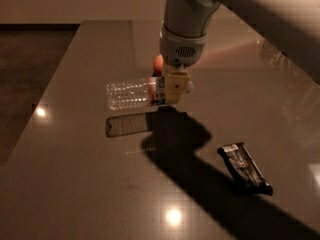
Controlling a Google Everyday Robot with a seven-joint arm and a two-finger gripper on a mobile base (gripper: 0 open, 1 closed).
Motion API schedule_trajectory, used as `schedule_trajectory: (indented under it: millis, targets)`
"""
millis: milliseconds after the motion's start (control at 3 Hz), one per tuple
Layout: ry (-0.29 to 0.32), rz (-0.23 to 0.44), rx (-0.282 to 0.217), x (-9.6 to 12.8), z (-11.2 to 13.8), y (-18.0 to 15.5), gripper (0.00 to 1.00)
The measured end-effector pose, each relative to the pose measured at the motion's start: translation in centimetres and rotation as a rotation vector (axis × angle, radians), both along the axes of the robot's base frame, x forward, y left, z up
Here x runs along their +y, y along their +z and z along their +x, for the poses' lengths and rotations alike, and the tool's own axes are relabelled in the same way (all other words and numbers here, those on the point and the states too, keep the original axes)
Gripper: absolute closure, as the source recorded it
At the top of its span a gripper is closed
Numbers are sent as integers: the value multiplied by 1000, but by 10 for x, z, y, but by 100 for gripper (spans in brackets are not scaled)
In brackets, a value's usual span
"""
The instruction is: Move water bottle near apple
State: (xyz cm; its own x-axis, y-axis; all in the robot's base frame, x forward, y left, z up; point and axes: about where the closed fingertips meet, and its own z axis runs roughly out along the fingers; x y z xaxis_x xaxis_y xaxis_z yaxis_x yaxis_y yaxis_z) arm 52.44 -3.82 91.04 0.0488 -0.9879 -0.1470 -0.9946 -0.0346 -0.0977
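Next, I let go of the water bottle, lying on its side, on the table [184, 88] just in front of the apple.
The water bottle [127, 95], clear and ribbed with an orange, white and blue label band, lies level in the air above the table, its shadow just below it. My gripper [173, 91] is shut on its label and cap end, reaching down from above. The cap is just visible past the right side of the fingers. The apple [158, 64] is red-orange and shows only as a sliver just behind the gripper's left side. The bottle hangs close in front of it.
A black snack bar wrapper [245, 168] lies on the table to the front right. The dark glossy table [75, 184] has its left edge running along the floor. My arm's wide shadow crosses the table's middle toward the front right.
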Motion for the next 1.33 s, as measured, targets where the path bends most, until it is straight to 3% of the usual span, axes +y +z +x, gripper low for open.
schedule_trajectory:
  millis: [667, 1000, 1333]
  targets:
    - [-132, -32, -33, -81, 59, -12, 100]
    - [-177, -30, -25, -99, 77, -27, 100]
    - [-192, -34, -15, -105, 83, -41, 84]
